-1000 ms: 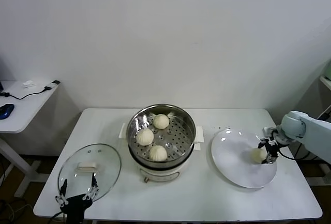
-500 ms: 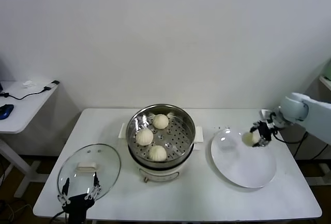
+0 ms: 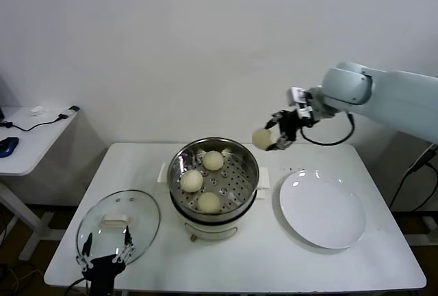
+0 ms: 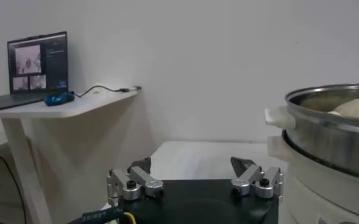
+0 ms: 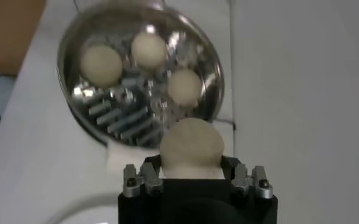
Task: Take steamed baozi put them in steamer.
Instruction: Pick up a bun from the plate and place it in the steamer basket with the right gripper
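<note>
My right gripper has the baozi to place. It will put it down on the steamer tray's bare side (image 3: pixel 235 182) (image 5: pixel 140 113) nearest the white plate.
The steel steamer (image 3: pixel 243 151) on its white base stands mid-table with three cream baozi (image 3: pixel 212 160) on its perforated tray. My right gripper (image 3: pixel 272 138) is shut on the fourth baozi (image 3: pixel 261 138) and holds it in the air just right of and above the steamer's rim. In the right wrist view the held baozi (image 5: pixel 191 147) sits between the fingers, with the steamer (image 5: pixel 75 79) and three buns beyond. My left gripper (image 3: pixel 104 255) is open and empty at the table's front left edge; it also shows in the left wrist view (image 4: pixel 194 176).
A white plate (image 3: pixel 321 208), bare, lies right of the steamer. The round glass lid (image 3: pixel 118 224) lies front left, just behind my left gripper. A white side desk (image 3: pixel 27 135) stands off to the left.
My right gripper has lifted the baozi off the plate and carried it up and left, to beside the steamer's right rim. The left arm has not moved.
</note>
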You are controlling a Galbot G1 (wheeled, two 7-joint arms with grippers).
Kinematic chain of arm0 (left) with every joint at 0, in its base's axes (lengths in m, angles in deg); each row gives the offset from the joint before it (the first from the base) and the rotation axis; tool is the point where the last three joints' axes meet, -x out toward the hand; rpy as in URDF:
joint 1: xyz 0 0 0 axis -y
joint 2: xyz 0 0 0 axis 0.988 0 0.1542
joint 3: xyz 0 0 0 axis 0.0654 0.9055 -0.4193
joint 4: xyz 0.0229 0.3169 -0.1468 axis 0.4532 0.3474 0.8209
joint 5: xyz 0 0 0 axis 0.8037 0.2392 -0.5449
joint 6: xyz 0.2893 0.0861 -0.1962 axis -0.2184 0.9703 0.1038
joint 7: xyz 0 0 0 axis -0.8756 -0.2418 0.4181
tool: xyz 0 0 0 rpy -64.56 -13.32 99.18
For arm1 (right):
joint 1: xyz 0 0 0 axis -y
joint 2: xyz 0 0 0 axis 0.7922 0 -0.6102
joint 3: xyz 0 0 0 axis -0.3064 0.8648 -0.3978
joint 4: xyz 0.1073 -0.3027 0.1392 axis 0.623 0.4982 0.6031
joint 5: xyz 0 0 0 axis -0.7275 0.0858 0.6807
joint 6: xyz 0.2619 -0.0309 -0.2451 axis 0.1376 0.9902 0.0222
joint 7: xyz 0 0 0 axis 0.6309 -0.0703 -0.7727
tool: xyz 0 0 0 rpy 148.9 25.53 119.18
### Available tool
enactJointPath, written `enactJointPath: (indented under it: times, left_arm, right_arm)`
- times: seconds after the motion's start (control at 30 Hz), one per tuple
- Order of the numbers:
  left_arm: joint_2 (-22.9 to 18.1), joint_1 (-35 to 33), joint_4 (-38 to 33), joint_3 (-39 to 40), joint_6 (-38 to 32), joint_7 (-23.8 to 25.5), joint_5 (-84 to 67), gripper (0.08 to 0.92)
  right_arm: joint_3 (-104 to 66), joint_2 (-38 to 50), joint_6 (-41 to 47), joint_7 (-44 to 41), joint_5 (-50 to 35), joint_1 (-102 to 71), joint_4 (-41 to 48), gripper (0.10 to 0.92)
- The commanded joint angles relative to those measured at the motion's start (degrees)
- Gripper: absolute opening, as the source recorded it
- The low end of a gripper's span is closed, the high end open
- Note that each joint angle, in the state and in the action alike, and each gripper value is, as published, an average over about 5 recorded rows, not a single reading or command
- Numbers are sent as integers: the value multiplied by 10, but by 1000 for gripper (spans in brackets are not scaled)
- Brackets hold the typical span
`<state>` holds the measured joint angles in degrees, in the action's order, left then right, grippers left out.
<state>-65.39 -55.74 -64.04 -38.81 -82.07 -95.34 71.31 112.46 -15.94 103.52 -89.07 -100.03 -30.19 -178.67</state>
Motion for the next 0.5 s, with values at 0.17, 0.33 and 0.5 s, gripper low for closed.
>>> enactJointPath:
  times: [0.17,0.33,0.5]
  left_arm:
    - [2,-1,-5,-2,0,0,-1,823]
    - [3,-1,-5,-8,1,-2,-3,823]
    - [3,-1,-6,-9,2,-2,-3,823]
  right_arm:
    - [45,-110,119,114,-79,-28,-68,653]
    - [46,-116,124,130,-53,-71,-44,653]
    - [32,-119,126,142,-37,-111,-23,653]
